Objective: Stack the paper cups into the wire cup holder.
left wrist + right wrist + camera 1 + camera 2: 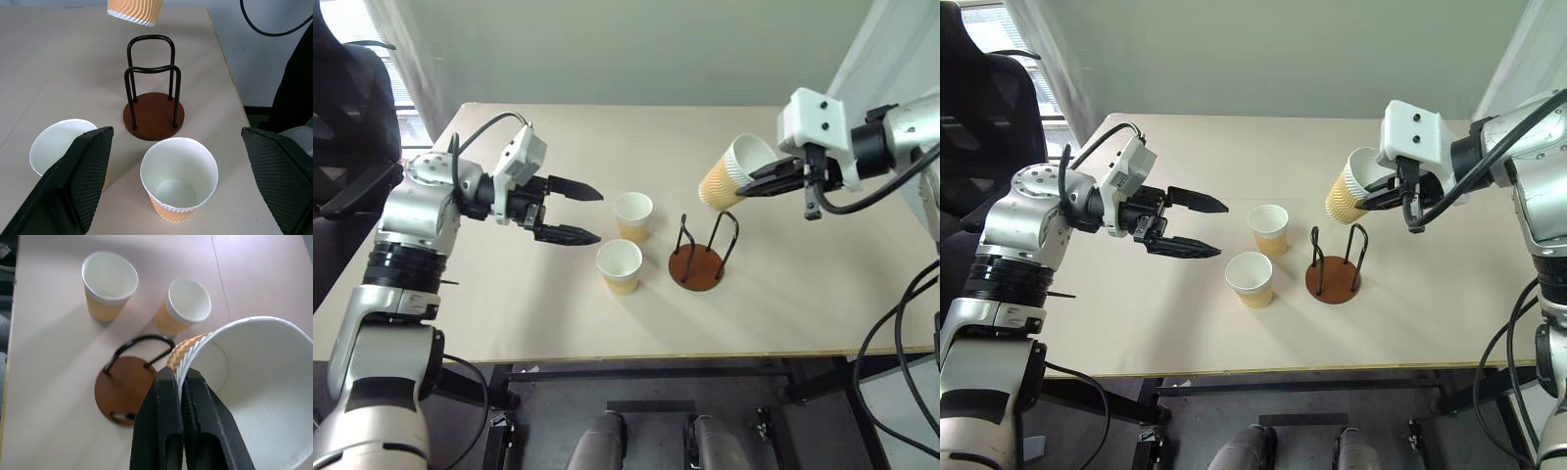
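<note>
The tan-orange paper cup, now hanging tilted above the holder, will be let go by my right gripper on the brown base (pixel 698 266) (pixel 125 389) between the black loops of the wire cup holder.
My right gripper (pixel 766 180) is shut on the rim of a tan-orange paper cup (pixel 728 173), which hangs tilted in the air above the wire cup holder (pixel 696 264). In the right wrist view the fingers (pixel 168 401) pinch that held cup's wall (pixel 188 348), with the wire cup holder (pixel 128 387) below. Two more paper cups stand upright on the table left of the holder: one further back (pixel 632 215), one nearer (pixel 620 265). My left gripper (pixel 578 211) is open, hovering to the left of those two cups and pointing toward them. The holder stands empty.
The beige table (pixel 822 294) has a front edge close below the cups. A black office chair (pixel 347 108) stands at the far left. Cables (pixel 901 323) hang by the right arm.
</note>
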Robot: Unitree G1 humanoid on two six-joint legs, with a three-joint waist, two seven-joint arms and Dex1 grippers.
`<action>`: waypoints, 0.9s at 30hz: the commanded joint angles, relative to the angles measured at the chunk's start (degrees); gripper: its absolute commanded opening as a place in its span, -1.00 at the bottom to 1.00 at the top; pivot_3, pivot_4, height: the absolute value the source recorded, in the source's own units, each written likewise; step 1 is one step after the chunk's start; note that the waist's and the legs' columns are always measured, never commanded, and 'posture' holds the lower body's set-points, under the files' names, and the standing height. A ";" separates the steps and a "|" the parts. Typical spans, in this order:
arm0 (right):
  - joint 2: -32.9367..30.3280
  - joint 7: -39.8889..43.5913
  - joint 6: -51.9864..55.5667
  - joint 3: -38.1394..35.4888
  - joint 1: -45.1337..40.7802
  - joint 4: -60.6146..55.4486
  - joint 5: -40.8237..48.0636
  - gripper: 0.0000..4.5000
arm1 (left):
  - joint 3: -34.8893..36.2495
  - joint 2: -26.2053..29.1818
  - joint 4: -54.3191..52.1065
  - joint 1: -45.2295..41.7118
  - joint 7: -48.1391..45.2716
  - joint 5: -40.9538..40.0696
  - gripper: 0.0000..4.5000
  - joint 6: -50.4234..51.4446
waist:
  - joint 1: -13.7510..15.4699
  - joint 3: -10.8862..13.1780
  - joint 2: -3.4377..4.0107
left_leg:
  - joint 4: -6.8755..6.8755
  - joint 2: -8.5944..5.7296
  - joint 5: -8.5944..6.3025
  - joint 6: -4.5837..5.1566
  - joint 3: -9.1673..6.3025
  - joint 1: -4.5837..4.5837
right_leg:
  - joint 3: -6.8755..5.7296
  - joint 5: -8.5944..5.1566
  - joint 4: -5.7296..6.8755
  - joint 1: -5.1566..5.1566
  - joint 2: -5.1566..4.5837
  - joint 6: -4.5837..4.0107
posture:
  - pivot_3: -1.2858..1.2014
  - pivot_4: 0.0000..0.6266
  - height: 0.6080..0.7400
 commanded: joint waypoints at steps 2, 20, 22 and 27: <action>-0.09 -0.45 0.10 0.39 -0.66 -2.05 0.63 -0.98 | 0.84 0.41 -0.77 -1.26 -2.01 -0.43 1.00 -1.06 | 0.02 0.00 0.00 | 0.00 0.00 0.00 0.00 0.00 -0.01 | -0.01 -0.01 -0.01 0.00 0.00 -0.01 | 0.03 -0.52 1.00; -2.22 0.86 -3.23 1.93 2.86 -2.41 0.01 -0.98 | 1.41 0.47 -0.71 -0.97 -2.01 0.27 1.00 -1.04 | 0.00 0.00 0.00 | 0.00 0.00 0.00 -0.01 0.00 0.00 | 0.00 -0.01 0.02 -0.01 0.00 -0.02 | 0.03 -0.52 1.00; -2.46 1.07 -3.67 2.08 3.16 -2.54 -0.14 -0.98 | 1.43 0.46 -0.66 -1.00 -2.01 0.34 1.00 -1.09 | 0.00 0.00 0.00 | 0.00 0.00 0.00 -0.01 0.01 0.00 | 0.00 -0.01 0.03 -0.01 0.00 -0.02 | 0.03 -0.52 1.00; -2.77 1.34 -4.54 2.57 3.73 -2.96 -0.40 -0.98 | 1.39 0.58 -0.67 -0.97 -2.01 0.40 1.00 -1.10 | -0.01 0.00 0.00 | 0.00 0.00 0.00 -0.01 0.01 0.00 | 0.00 -0.01 0.03 -0.01 0.00 -0.02 | 0.03 -0.52 1.00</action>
